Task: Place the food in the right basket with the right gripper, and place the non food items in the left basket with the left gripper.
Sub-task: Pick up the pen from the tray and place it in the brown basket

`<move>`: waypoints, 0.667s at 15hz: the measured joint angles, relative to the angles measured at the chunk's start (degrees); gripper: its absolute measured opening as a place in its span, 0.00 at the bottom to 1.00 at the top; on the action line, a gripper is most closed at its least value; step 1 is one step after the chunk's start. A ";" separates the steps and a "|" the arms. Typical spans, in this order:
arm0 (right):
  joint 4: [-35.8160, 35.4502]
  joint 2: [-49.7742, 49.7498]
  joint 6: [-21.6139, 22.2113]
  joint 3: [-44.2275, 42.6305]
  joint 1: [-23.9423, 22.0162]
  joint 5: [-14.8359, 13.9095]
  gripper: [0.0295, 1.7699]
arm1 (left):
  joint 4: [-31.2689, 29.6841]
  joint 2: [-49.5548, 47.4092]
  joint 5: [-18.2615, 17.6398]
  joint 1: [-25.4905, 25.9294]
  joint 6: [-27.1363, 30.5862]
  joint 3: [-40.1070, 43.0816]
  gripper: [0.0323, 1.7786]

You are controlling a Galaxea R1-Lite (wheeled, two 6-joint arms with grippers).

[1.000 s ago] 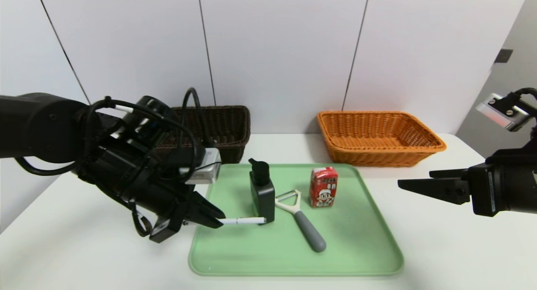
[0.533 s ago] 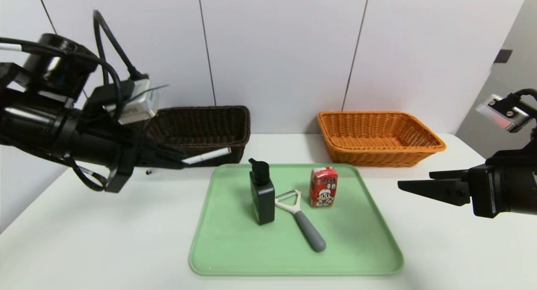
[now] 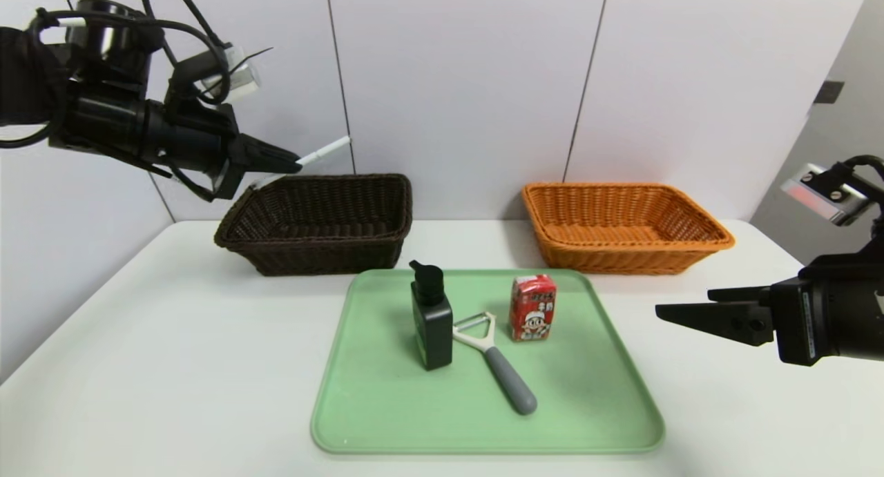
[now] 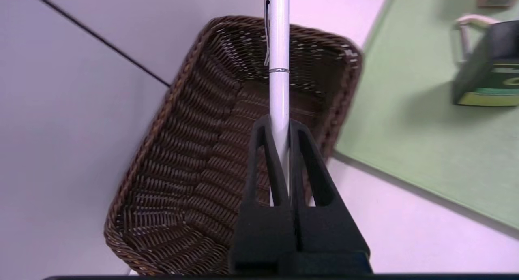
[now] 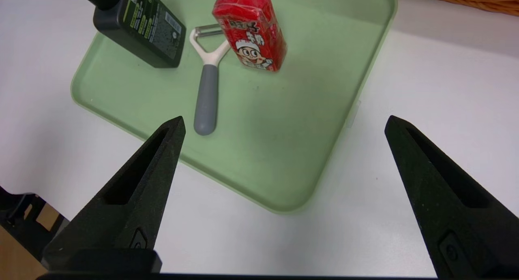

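The white pen is to go on the dark brown basket's bottom, well behind its front rim (image 3: pixel 333 231) (image 4: pixel 255 151). My left gripper needs to put it down there.
High at the left, my left gripper (image 3: pixel 293 165) (image 4: pixel 279 124) is shut on the slim white pen (image 3: pixel 324 150) (image 4: pixel 279 49), held in the air over the left, dark brown basket (image 3: pixel 331 252) (image 4: pixel 182 158). The black pump bottle (image 3: pixel 431 318) (image 5: pixel 140 22), the white peeler with a grey handle (image 3: pixel 494 359) (image 5: pixel 206 89) and the red drink carton (image 3: pixel 532 308) (image 5: pixel 251 30) stand or lie on the green tray (image 3: pixel 587 408). My right gripper (image 3: pixel 684 304) (image 5: pixel 284 118) hovers open and empty off the tray's right side. The orange right basket (image 3: pixel 621 259) holds nothing that I can see.
Both baskets sit at the back of the white table against the wall, with a gap between them. The tray (image 5: pixel 284 150) fills the middle front. Bare tabletop lies to the tray's left and right.
My left gripper has lifted the pen off the tray's left edge and carried it up and back to above the brown basket. The right arm has barely moved.
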 joint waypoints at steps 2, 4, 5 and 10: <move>0.01 -0.24 -0.05 0.39 -0.28 -0.10 0.96 | -0.09 6.27 0.48 1.51 0.05 -5.64 0.02; 0.11 -0.39 -0.11 0.66 -0.45 -0.16 0.96 | -0.27 11.50 3.27 2.46 0.27 -8.70 0.02; 0.17 -0.44 -0.16 0.78 -0.52 -0.16 0.96 | -0.35 13.53 5.19 2.72 0.27 -9.42 0.02; 0.11 -0.50 -0.16 1.21 -0.56 -0.16 0.96 | -0.38 18.29 5.85 3.05 0.44 -10.06 0.02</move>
